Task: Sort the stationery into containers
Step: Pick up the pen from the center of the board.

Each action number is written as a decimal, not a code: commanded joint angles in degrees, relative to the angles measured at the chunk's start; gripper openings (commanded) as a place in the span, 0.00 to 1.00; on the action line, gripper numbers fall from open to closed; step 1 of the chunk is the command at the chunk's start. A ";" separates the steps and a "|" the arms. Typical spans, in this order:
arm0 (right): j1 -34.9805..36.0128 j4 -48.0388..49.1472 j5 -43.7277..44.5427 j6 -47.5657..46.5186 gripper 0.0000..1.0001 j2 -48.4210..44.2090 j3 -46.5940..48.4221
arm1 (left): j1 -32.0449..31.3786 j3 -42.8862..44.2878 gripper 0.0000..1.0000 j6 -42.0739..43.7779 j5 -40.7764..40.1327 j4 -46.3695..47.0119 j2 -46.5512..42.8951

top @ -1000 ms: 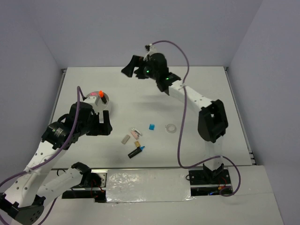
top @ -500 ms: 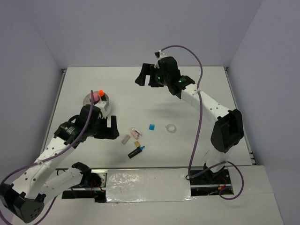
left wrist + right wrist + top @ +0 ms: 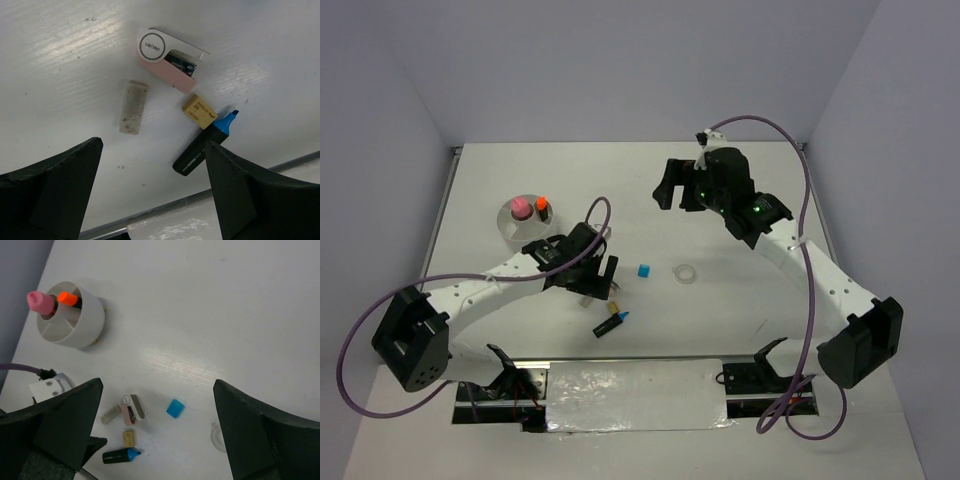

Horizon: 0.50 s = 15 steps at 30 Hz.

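Observation:
The blue-tipped black marker is beside the tan block, and my left gripper will go down to it next and close on the marker's body (image 3: 607, 326) (image 3: 197, 153).
The round white divided bowl (image 3: 510, 228) stands at the left and holds the pink tube (image 3: 519, 207) and the orange-capped marker (image 3: 541, 203) upright. My left gripper (image 3: 595, 272) is open and empty, hovering over the grey block (image 3: 133, 107), a pink stapler (image 3: 170, 61), the tan block (image 3: 199, 110) and the blue-capped black marker (image 3: 205, 144). The blue cube (image 3: 643, 271) and the clear ring (image 3: 686, 273) lie to the right. My right gripper (image 3: 678, 185) is open and empty, high above the table's middle. The orange cube is not in view.
The right wrist view shows the bowl (image 3: 85, 327), the blue cube (image 3: 175, 408), the stapler (image 3: 131, 409) and the marker (image 3: 120, 455) below it. A taped strip runs along the table's near edge (image 3: 630, 378). Purple cables trail from both arms.
My left arm swung right, from beside the bowl to over the cluster of small items. My right arm moved right and nearer. Both grippers stayed open.

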 commanded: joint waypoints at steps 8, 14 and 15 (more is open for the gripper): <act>-2.29 -3.91 6.52 -1.19 1.00 -9.33 -5.81 | -4.68 -1.22 0.89 -0.95 0.11 4.04 -1.38; -2.38 -4.78 6.88 -0.57 1.00 -10.75 -7.14 | -10.04 -7.99 0.89 -5.79 -3.92 10.11 -4.73; -2.38 -4.87 7.14 -0.75 1.00 -10.83 -7.05 | -10.40 -8.35 0.89 -5.96 -4.89 10.29 -4.29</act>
